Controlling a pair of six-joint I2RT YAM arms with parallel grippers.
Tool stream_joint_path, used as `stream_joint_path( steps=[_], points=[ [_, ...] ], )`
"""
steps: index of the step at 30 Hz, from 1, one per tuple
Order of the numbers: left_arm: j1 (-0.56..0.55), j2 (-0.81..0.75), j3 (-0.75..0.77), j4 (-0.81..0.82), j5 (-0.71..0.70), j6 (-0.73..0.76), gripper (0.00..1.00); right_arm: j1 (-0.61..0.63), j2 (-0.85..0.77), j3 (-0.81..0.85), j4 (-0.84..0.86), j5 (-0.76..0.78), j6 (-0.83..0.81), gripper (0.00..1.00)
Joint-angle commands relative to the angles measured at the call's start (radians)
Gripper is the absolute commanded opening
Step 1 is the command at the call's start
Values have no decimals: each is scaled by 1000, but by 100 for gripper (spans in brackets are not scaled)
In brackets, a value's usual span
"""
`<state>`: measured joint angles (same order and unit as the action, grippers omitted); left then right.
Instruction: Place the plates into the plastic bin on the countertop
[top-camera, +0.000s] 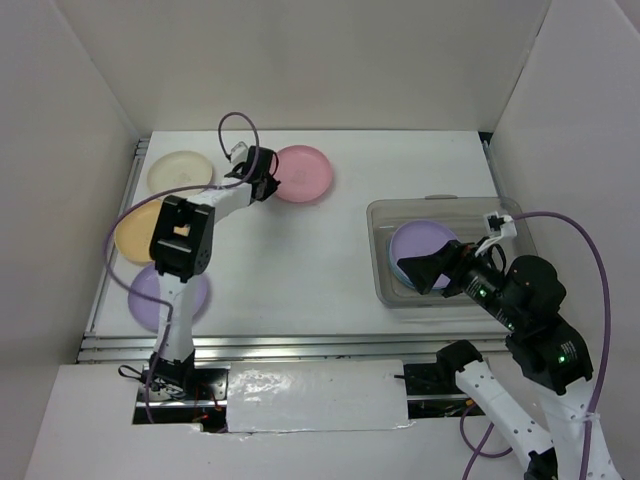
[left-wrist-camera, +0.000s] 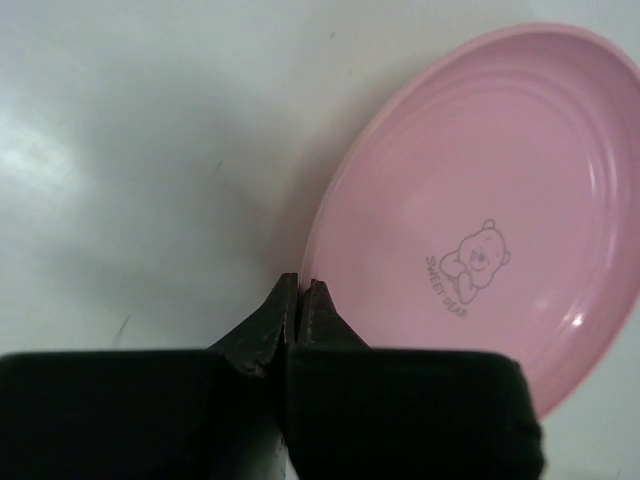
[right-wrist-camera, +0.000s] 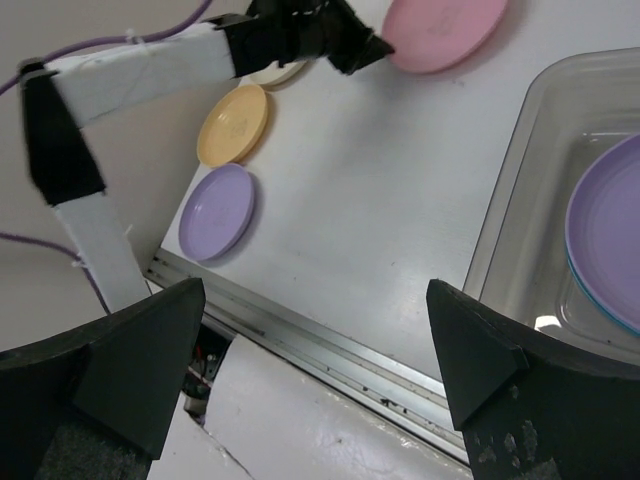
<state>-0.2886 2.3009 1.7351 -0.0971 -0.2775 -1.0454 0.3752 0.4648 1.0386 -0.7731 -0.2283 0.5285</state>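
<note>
Next, my left gripper releases the pink plate on top of the lavender plate in the plastic bin (top-camera: 426, 245).
My left gripper holds the pink plate (top-camera: 305, 173) up off the countertop (top-camera: 300, 260) at the back. My left gripper (top-camera: 268, 183) is shut on its near-left rim; in the left wrist view the fingertips (left-wrist-camera: 318, 295) pinch the pink plate's (left-wrist-camera: 480, 220) edge. A lavender plate (top-camera: 425, 240) lies in the plastic bin (top-camera: 450, 208) on a blue plate (right-wrist-camera: 600, 308). My right gripper (top-camera: 420, 270) is open and empty above the bin's near-left corner. Cream (top-camera: 180, 171), orange-yellow (top-camera: 135, 233) and lavender (top-camera: 150, 298) plates lie at the left. The fruit-patterned plate is out of view.
Metal rails run along the countertop's left (top-camera: 118, 230) and near (top-camera: 300, 345) edges. White walls close in the back and sides. My left arm (top-camera: 185, 240) reaches over the orange-yellow and lavender plates. The right wrist view shows the bin's wall (right-wrist-camera: 520, 150).
</note>
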Motion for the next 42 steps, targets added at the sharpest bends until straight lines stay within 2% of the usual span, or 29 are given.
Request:
stream_joint_path(
  steps=[1,2,3,8,15,19,22,24,27,33,35,36,37,38,39,42],
  points=[
    [-96,-382,-171,88,-97,125,0,4,-18,52,12,24,-24,100],
    [-118,-443,-198,124,-94,243,0,5,-23,55,8,43,-24,100],
    [-139,-537,-207,122,-51,281,0,5,-26,57,2,53,-22,100],
    [-309,-618,-151,-128,43,369,0,5,-49,80,-21,130,-18,100],
    [-506,-396,19,-242,162,377,0,7,12,302,-188,299,22,100],
    [-587,-235,225,-309,176,386,0,7,-11,393,-239,351,34,100],
    [-604,-117,361,-355,176,378,0,8,-15,443,-267,368,36,100],
    [-601,-43,440,-362,225,367,0,8,-8,463,-285,368,31,100],
    [-586,21,500,-355,260,338,0,10,-11,472,-305,357,28,100],
    [-581,52,518,-374,250,305,0,5,-26,466,-324,368,19,100],
    [-587,38,509,-388,232,305,23,8,-26,465,-319,365,16,100],
    [-596,29,505,-389,218,305,49,10,-26,460,-315,357,16,100],
    [-601,20,495,-385,206,312,65,8,-26,459,-311,354,13,100],
    [-606,-3,480,-377,201,315,96,8,-26,456,-307,351,14,100],
    [-615,-12,477,-374,196,318,99,7,-23,454,-304,348,13,100],
    [-633,-75,462,-377,169,327,99,10,-22,451,-295,342,10,100]
  ],
)
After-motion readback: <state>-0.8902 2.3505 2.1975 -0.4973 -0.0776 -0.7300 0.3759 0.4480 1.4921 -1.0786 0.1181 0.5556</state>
